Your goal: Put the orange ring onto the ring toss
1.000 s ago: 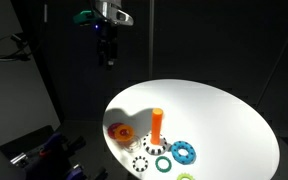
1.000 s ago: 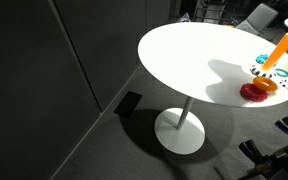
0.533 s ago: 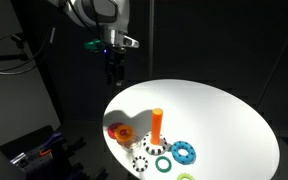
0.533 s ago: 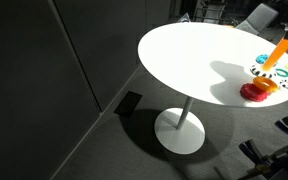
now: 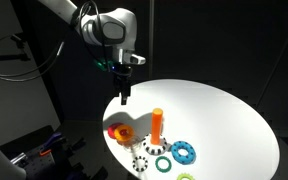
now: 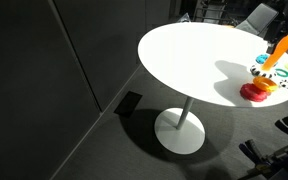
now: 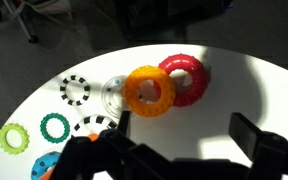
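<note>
The fingers of my gripper will next close on the orange ring's side (image 5: pixel 127 127) (image 7: pixel 165 106) across from the clear ring, just clear of the red ring.
The orange ring (image 7: pixel 149 91) lies flat on the white round table (image 5: pixel 214 120), overlapping the edge of a red ring (image 7: pixel 187 78). It also shows in both exterior views (image 5: pixel 119 130) (image 6: pixel 265 85). The ring toss, a slim upright orange peg (image 5: pixel 157 125) (image 6: pixel 281 52), stands next to the rings. My gripper (image 5: pixel 123 97) hangs above the table's edge, up and behind the orange ring. In the wrist view my gripper (image 7: pixel 189 135) is open and empty, with the ring just ahead of the left finger (image 7: pixel 124 125).
Other rings lie around the peg: a clear one (image 7: pixel 114 95), two black-and-white striped ones (image 7: pixel 76 89), a green one (image 7: pixel 55 127), a lime toothed one (image 7: pixel 13 137) and a thick blue one (image 5: pixel 184 152). The room around is dark.
My arm has come down and forward from high behind the table to just above its edge, close to the orange and red rings. The rings and peg have not moved.
</note>
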### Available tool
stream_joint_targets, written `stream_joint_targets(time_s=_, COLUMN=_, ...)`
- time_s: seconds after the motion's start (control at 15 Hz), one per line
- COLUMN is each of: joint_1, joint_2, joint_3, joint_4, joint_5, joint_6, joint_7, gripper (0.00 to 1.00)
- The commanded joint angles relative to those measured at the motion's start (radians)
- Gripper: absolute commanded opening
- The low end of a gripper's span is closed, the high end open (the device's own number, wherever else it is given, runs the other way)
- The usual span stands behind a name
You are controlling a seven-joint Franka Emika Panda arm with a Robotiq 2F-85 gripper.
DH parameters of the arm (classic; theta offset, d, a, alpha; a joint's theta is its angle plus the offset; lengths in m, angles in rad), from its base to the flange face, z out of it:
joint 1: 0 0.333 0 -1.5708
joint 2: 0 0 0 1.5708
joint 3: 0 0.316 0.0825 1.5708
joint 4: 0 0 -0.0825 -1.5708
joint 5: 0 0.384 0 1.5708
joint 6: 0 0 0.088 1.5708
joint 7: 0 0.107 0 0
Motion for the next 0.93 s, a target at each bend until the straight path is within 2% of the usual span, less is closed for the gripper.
stream_joint_targets(time_s=0.0, joint_1=-0.011, joint_2=0.005, joint_3=-0.019, joint_4=-0.017, joint_5=0.057, joint_6=0.045, joint_7=0.011, gripper=1.00)
stream_joint_targets(time_s=0.4, joint_1=-0.025, joint_2=-0.015, joint_3=-0.047, joint_4=-0.063, joint_5=0.071, joint_6=0.158, joint_7=0.082, gripper=1.00)
stream_joint_targets(time_s=0.47, joint_1=-0.021, joint_2=0.016, joint_3=-0.041, joint_4=-0.037, joint_5=0.068, joint_6=0.129, joint_7=0.040, gripper=1.00)
stream_joint_targets(time_s=0.87, joint_1=-0.020, joint_2=0.028, joint_3=-0.043, joint_4=-0.040, joint_5=0.066, joint_6=0.146, joint_7=0.048, gripper=1.00)
